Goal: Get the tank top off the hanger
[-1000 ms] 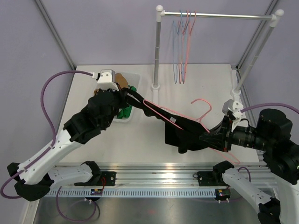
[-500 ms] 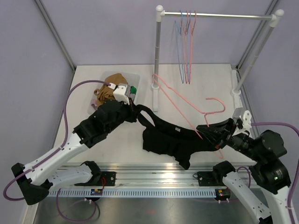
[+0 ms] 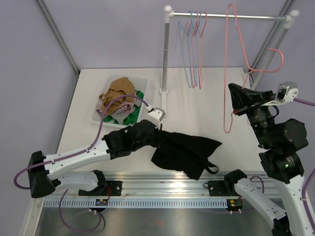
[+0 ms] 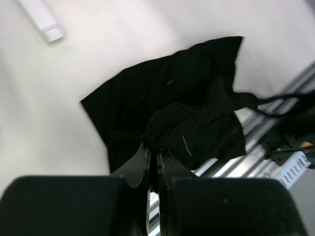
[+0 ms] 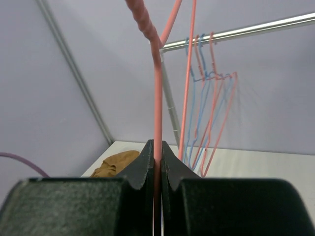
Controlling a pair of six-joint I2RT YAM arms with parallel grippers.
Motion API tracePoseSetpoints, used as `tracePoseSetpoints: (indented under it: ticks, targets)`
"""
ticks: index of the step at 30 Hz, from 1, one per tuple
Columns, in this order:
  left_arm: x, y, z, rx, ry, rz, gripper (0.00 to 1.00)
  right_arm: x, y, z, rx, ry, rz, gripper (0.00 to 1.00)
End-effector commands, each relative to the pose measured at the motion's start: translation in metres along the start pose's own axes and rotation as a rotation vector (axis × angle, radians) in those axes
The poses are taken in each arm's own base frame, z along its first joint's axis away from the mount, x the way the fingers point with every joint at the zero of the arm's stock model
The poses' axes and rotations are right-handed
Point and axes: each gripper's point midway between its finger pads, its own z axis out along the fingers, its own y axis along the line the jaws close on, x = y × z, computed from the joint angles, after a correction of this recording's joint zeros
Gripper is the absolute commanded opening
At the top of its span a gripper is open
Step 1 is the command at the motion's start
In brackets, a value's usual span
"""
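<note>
The bare pink hanger, now raised upright near the rail, will be released by my right gripper on the rack's rail [image 3: 213, 50] [image 5: 241, 105], beside the blue and pink hangers.
The black tank top [image 3: 184, 151] lies crumpled on the table near its front edge, free of the hanger. It fills the middle of the left wrist view [image 4: 167, 108]. My left gripper [image 3: 158, 135] is shut on a fold at the garment's left end [image 4: 152, 150]. My right gripper [image 3: 235, 100] is raised high on the right and shut on the bare pink hanger [image 3: 228, 64], which stands on end with its hook [image 3: 275, 59] out to the right. In the right wrist view the pink wire [image 5: 157, 98] runs up between the closed fingers [image 5: 156, 147].
A clothes rack [image 3: 226, 16] stands at the back with several blue and pink hangers [image 3: 194, 49] on its rail; its left post [image 3: 165, 54] rises mid-table. A white bin [image 3: 106, 105] of tan and green clothes sits at the back left. The metal front rail [image 3: 162, 184] runs below the garment.
The hanger came out of the tank top as my right gripper swung it up toward the rail. My left gripper pulled the garment down onto the table near the front edge.
</note>
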Motion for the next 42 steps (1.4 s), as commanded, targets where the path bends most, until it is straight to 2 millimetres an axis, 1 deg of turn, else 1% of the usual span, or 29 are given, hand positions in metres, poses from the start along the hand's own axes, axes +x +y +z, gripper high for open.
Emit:
tracePoseSetpoints:
  ticks: [1, 2, 3, 4, 6, 7, 9, 11, 12, 14, 15, 17, 18, 19, 21, 22, 24, 25, 27, 28, 29, 30, 31, 33, 34, 36, 37, 41, 42]
  targets:
    - [-0.048, 0.012, -0.02, -0.107, -0.13, -0.027, 0.07, 0.009, -0.036, -0.02, 0.206, 0.082, -0.045, 0.0]
    - [-0.052, 0.013, -0.022, -0.12, -0.132, -0.024, 0.11, 0.012, -0.041, -0.022, 0.234, 0.09, -0.037, 0.0]
    - [-0.05, 0.021, -0.026, -0.16, -0.113, -0.009, 0.16, 0.029, -0.051, -0.029, 0.282, 0.176, -0.049, 0.0]
    - [-0.064, 0.019, -0.032, -0.167, -0.132, -0.01, 0.33, 0.023, -0.051, -0.031, 0.297, 0.194, -0.053, 0.0]
    - [-0.066, 0.028, -0.042, -0.218, -0.116, 0.007, 0.5, 0.054, -0.057, -0.035, 0.325, 0.361, -0.072, 0.0]
    - [-0.076, 0.029, -0.049, -0.232, -0.132, -0.001, 0.68, 0.058, -0.055, -0.031, 0.323, 0.402, -0.073, 0.0]
    - [-0.076, 0.044, -0.064, -0.312, -0.113, 0.02, 0.78, 0.071, -0.057, -0.036, 0.335, 0.479, -0.077, 0.0]
    - [-0.08, 0.055, -0.081, -0.37, -0.099, 0.035, 0.99, 0.075, -0.059, -0.027, 0.34, 0.512, -0.104, 0.0]
    - [-0.081, 0.058, -0.086, -0.383, -0.092, 0.045, 0.99, 0.068, -0.058, -0.023, 0.34, 0.511, -0.114, 0.0]
    - [-0.082, 0.064, -0.099, -0.407, -0.074, 0.065, 0.99, 0.082, -0.062, -0.002, 0.345, 0.584, -0.152, 0.0]
    - [-0.082, 0.066, -0.105, -0.408, -0.074, 0.07, 0.99, 0.07, -0.06, 0.008, 0.343, 0.569, -0.161, 0.0]
    - [-0.076, 0.067, -0.11, -0.385, -0.057, 0.093, 0.99, 0.081, -0.069, 0.032, 0.375, 0.611, -0.197, 0.0]
    - [-0.076, 0.067, -0.118, -0.361, -0.071, 0.102, 0.99, 0.066, -0.07, 0.045, 0.375, 0.567, -0.195, 0.0]
    - [-0.072, 0.068, -0.121, -0.347, -0.068, 0.11, 0.99, 0.075, -0.078, 0.061, 0.387, 0.59, -0.199, 0.0]
    - [-0.06, 0.07, -0.125, -0.318, -0.057, 0.119, 0.99, 0.06, -0.075, 0.083, 0.337, 0.563, -0.159, 0.0]
    - [-0.055, 0.073, -0.125, -0.32, -0.052, 0.121, 0.99, 0.071, -0.1, 0.096, 0.377, 0.594, -0.137, 0.0]
    - [-0.043, 0.078, -0.123, -0.318, -0.036, 0.145, 0.99, 0.06, -0.1, 0.116, 0.345, 0.567, -0.11, 0.0]
    - [-0.042, 0.08, -0.127, -0.307, -0.055, 0.143, 0.99, 0.074, -0.109, 0.129, 0.352, 0.6, -0.112, 0.0]
    - [-0.036, 0.082, -0.124, -0.302, -0.065, 0.156, 0.99, 0.062, -0.103, 0.146, 0.311, 0.571, -0.12, 0.0]
    - [-0.036, 0.082, -0.125, -0.295, -0.075, 0.154, 0.99, 0.077, -0.111, 0.158, 0.319, 0.6, -0.116, 0.0]
    - [-0.037, 0.083, -0.127, -0.29, -0.094, 0.147, 0.99, 0.078, -0.115, 0.165, 0.324, 0.599, -0.117, 0.0]
    - [-0.037, 0.084, -0.128, -0.291, -0.1, 0.141, 0.99, 0.064, -0.113, 0.171, 0.325, 0.568, -0.124, 0.0]
    - [-0.034, 0.086, -0.127, -0.3, -0.099, 0.139, 0.99, 0.081, -0.121, 0.182, 0.329, 0.601, -0.122, 0.0]
    - [-0.034, 0.087, -0.129, -0.295, -0.117, 0.128, 0.99, 0.071, -0.121, 0.193, 0.327, 0.576, -0.132, 0.0]
    - [-0.032, 0.088, -0.128, -0.295, -0.114, 0.129, 0.99, 0.087, -0.129, 0.202, 0.335, 0.601, -0.129, 0.0]
    - [-0.032, 0.088, -0.13, -0.296, -0.115, 0.127, 0.99, 0.087, -0.131, 0.209, 0.339, 0.594, -0.125, 0.0]
    - [-0.031, 0.089, -0.13, -0.297, -0.116, 0.126, 0.99, 0.1, -0.136, 0.213, 0.346, 0.616, -0.113, 0.0]
    - [-0.034, 0.09, -0.133, -0.302, -0.129, 0.119, 0.99, 0.122, -0.136, 0.218, 0.337, 0.64, -0.093, 0.0]
    - [-0.034, 0.09, -0.133, -0.301, -0.13, 0.116, 0.99, 0.137, -0.14, 0.214, 0.344, 0.673, -0.086, 0.0]
